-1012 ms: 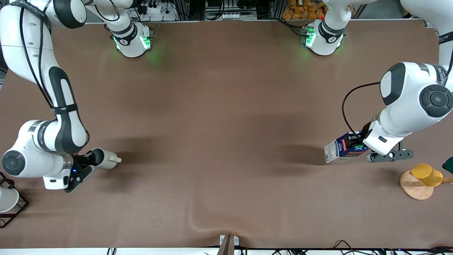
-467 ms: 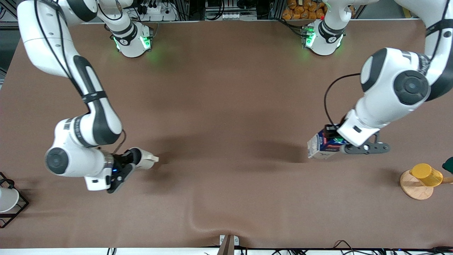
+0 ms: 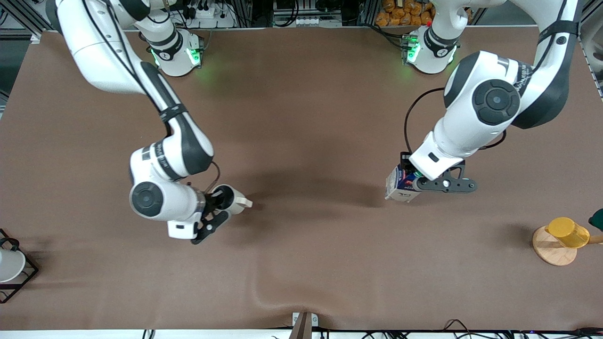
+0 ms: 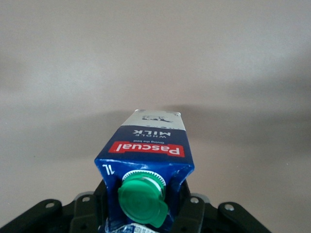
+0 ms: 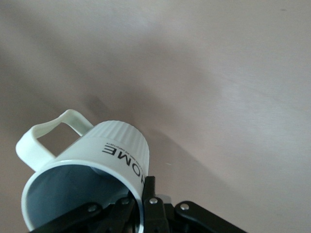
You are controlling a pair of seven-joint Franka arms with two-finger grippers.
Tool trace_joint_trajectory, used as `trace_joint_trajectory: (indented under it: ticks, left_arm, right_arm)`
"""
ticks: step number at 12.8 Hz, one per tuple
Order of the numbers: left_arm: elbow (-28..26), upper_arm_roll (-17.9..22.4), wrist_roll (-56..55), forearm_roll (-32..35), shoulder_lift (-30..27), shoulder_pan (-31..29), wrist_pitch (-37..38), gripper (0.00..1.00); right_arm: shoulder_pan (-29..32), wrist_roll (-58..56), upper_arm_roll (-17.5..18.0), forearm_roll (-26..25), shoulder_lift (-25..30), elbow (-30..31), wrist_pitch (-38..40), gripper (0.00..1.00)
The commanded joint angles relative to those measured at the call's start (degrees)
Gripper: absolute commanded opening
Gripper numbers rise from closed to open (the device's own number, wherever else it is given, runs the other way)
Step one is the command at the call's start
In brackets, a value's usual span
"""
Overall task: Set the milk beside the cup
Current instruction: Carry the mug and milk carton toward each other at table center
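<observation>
My right gripper is going to let go of the cup, now held tilted above the table, on the bare brown table (image 3: 303, 165), at a spot between both of my grippers, short of the milk.
My left gripper (image 3: 411, 183) is shut on the milk (image 3: 399, 184), a dark blue carton with a green cap, and holds it above the brown table toward the left arm's end. In the left wrist view the milk (image 4: 146, 170) sits between the jaws, cap toward the camera. My right gripper (image 3: 221, 203) is shut on the rim of the cup (image 3: 233, 200), a light grey-white mug, and holds it tilted above the table toward the right arm's end. In the right wrist view the cup (image 5: 97, 165) shows its handle and grey inside, one finger inside the rim and one outside.
A yellow cup (image 3: 567, 231) lies on a round wooden base (image 3: 553, 247) at the left arm's end. A white cup (image 3: 9, 264) sits in a black wire rack (image 3: 21, 278) at the right arm's end. The brown mat has a wrinkle (image 3: 264, 296) near the front edge.
Both arms have moved toward the middle of the table, the left with the milk and the right with the cup. The gap between them has shrunk.
</observation>
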State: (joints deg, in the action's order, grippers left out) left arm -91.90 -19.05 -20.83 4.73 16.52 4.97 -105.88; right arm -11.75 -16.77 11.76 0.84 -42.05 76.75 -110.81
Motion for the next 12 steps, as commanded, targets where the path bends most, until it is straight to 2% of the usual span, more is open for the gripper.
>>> trace_joint_trajectory:
  ticks: [1,5,7,10,11,12]
  left_arm:
    - [0.1,-2.2,-4.4,0.7,-0.5,0.0,1.9,0.55]
    - [-0.6,-5.4,-9.6,0.6,-0.3,0.0,2.2,0.55]
    - [-1.0,-6.2,-10.5,0.6,-0.4,0.0,4.3,0.55]
    - [-1.4,-6.3,-10.6,0.7,-0.7,-0.1,7.1,0.55]
    - [-1.4,-6.6,-10.6,0.6,-0.6,-0.1,7.5,0.56]
    - [-1.4,-6.6,-11.2,0.7,-0.5,0.0,7.6,0.56]
  right_arm:
    - [-4.8,11.4,-0.2,-0.1,0.1,0.0,-1.3,0.0]
    - [-14.6,28.1,-0.9,-1.6,0.1,1.7,-4.2,0.0]
    - [-17.0,31.0,-0.9,-2.1,0.5,4.5,-4.2,0.0]
    - [-20.2,35.4,-0.9,-2.2,0.2,5.5,-6.4,0.0]
    - [-20.7,36.9,-0.9,-2.3,0.0,5.5,-6.9,0.09]
    - [-20.6,36.9,-0.9,-2.6,-0.1,5.5,-6.9,0.57]
